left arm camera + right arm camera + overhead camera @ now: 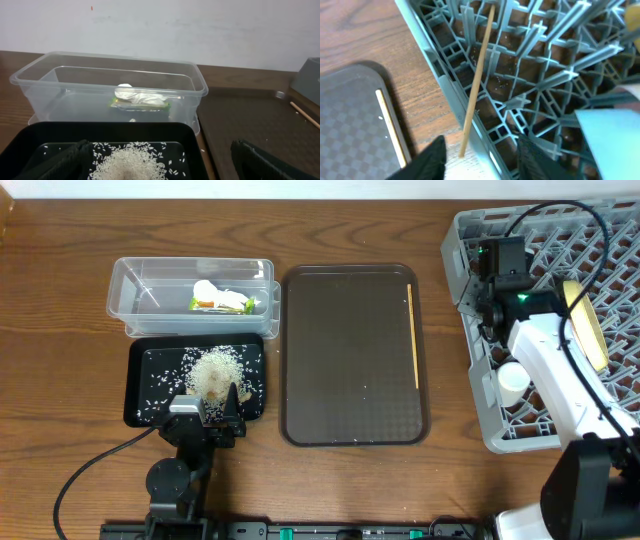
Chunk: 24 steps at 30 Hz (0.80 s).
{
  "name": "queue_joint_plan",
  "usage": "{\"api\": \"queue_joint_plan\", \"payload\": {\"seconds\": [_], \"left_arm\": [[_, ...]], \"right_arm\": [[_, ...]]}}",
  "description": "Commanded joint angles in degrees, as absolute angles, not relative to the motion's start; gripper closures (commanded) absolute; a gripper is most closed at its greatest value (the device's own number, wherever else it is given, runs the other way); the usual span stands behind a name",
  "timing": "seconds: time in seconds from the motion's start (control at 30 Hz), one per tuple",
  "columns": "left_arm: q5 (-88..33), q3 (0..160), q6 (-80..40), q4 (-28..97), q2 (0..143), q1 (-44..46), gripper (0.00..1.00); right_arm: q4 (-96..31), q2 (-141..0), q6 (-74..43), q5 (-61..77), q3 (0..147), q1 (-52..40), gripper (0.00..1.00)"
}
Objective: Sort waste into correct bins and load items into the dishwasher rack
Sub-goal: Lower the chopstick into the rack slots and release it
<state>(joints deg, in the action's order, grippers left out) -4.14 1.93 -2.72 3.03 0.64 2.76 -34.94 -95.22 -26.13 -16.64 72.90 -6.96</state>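
One chopstick leans out over the rack's side; next I take its overhanging end (463, 146) with my right gripper, lift and reseat it in the rack, then fetch the second chopstick.
The clear tub (135, 290) holds the green-and-orange wrapper (232, 303) and the white scrap (207, 289); both also show in the left wrist view (140, 104). The rice heap (213, 370) lies in the black tray (150, 395). My left gripper (207, 412) is open and empty over the tray's near edge, fingers either side of the rice (132, 162). The grey rack (470, 240) holds the yellow-green plate (587, 325) and the white cup (512, 380). My right gripper (482, 150) is open. One chopstick (477, 80) leans over the rack wall between its fingers, untouched. The bowls are hidden.
The large brown serving tray (350, 355) lies between the bins and the rack, with the second chopstick (413, 335) along its right side; it also shows in the right wrist view (390, 127). My right arm covers part of the rack.
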Motion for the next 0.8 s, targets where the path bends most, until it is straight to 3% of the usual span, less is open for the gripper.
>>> {"api": "queue_joint_plan", "payload": {"seconds": [0.0, 0.1, 0.2, 0.37, 0.77], "left_arm": [[-4.51, 0.38, -2.15, 3.79, 0.64, 2.52, 0.10], [-4.51, 0.38, -2.15, 3.79, 0.64, 2.52, 0.09], [-4.51, 0.38, -2.17, 3.79, 0.64, 2.52, 0.10], [-4.51, 0.38, -2.17, 3.79, 0.64, 2.52, 0.09], [-4.51, 0.38, -2.15, 3.79, 0.64, 2.52, 0.09]], "right_arm": [[-36.56, -94.56, -26.11, -17.04, 72.58, -6.28, 0.53], [-37.17, -95.15, -26.13, -14.13, 72.42, -6.37, 0.53], [-37.58, -96.07, -26.15, -13.58, 72.29, -6.44, 0.64], [-37.41, -96.71, -26.83, -13.76, 72.29, -6.33, 0.72], [-36.14, -96.79, -27.24, -13.74, 71.48, -6.39, 0.71]]}}
